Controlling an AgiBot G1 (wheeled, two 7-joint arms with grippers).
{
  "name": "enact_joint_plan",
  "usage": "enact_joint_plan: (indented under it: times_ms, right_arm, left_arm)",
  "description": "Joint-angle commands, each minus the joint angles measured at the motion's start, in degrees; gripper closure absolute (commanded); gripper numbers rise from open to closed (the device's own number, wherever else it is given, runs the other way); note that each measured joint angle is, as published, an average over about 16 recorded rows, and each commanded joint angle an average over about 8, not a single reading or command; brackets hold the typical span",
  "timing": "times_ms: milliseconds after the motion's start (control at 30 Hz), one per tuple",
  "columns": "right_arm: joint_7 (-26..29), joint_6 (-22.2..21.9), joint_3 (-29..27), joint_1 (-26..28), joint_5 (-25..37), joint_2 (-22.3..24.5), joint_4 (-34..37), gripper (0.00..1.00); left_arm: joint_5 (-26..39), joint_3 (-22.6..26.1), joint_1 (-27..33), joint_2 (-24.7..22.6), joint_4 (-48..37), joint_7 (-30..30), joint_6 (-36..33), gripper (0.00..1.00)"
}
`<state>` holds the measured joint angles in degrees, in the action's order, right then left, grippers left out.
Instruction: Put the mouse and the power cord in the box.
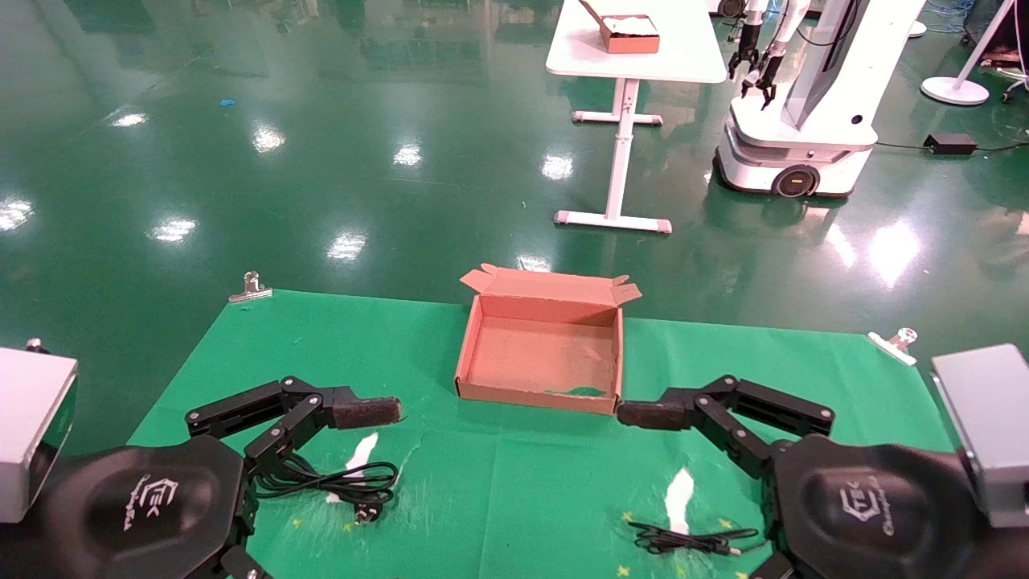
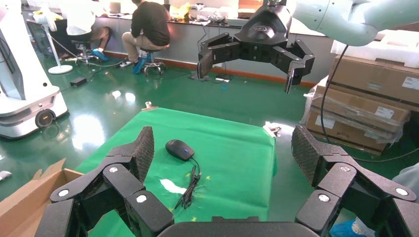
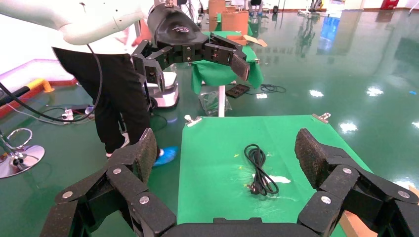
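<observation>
Next, my left gripper grips the looped bundle [image 1: 345, 478] beside the plug of the power cord, with the end of the loop sticking out past the gripper's fingers.
The box [image 1: 476, 354] stands open at the middle of the green cloth, lid flap at the back. The power cord [image 1: 338, 481] lies looped on the left, plug toward the front, and appears again as the power cord [image 3: 261, 170] in the right wrist view. The mouse [image 2: 179, 149] rests on the right side; the head view shows only its thin cable [image 1: 691, 539], the body hidden under my right arm. My left gripper [image 2: 225, 148] hovers open above the cord, one of its fingers [image 1: 366, 412] pointing inward. My right gripper [image 3: 225, 148] hovers open above the mouse, empty.
Metal clips [image 1: 251, 287] [image 1: 896, 342] pin the cloth's back corners. White tears [image 1: 362, 450] [image 1: 679, 490] mark the cloth. Beyond the table stand a white table [image 1: 635, 56] and another robot [image 1: 804, 96]. A person [image 3: 118, 89] stands on the left; stacked cartons [image 2: 370, 103] sit on the right.
</observation>
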<state>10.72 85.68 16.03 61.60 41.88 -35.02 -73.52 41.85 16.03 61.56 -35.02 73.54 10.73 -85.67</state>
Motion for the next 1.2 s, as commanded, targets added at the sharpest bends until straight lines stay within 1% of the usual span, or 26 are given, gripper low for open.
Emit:
enact_joint_plan:
  times_ms: [33,633,767,833,933,1067,1200]
  right_arm:
    - [0.0,0.0,0.0,0.0,0.0,0.0,0.0,0.0]
    - [-0.02,0.01,0.02,-0.02,0.06,0.01,0.02,0.0]
    - [-0.47,0.44,0.49,0.08,1.26,0.22,0.55,0.0]
    - [-1.02,1.14,1.1,0.47,2.75,0.41,1.38,0.0]
    - [-2.65,2.81,2.8,1.86,6.6,0.75,3.49,0.0]
    - [-6.49,4.59,7.2,6.29,15.55,1.05,6.52,0.0]
    - [-11.04,4.39,12.54,12.01,26.0,-0.29,11.47,0.0]
  left_arm:
    - [0.0,0.0,0.0,0.0,0.0,0.0,0.0,0.0]
    - [-0.01,-0.02,-0.01,0.01,0.02,0.0,-0.02,0.0]
    - [1.89,0.64,0.7,0.29,0.17,-0.73,-0.77,0.0]
    - [4.45,1.64,1.95,0.39,-0.04,-1.58,-1.76,0.0]
    - [10.73,4.43,5.14,0.23,-1.25,-3.85,-3.54,0.0]
    - [21.52,10.01,11.11,-1.28,-5.59,-8.75,-4.81,0.0]
    - [33.29,16.22,17.74,-4.86,-13.16,-15.5,-4.25,0.0]
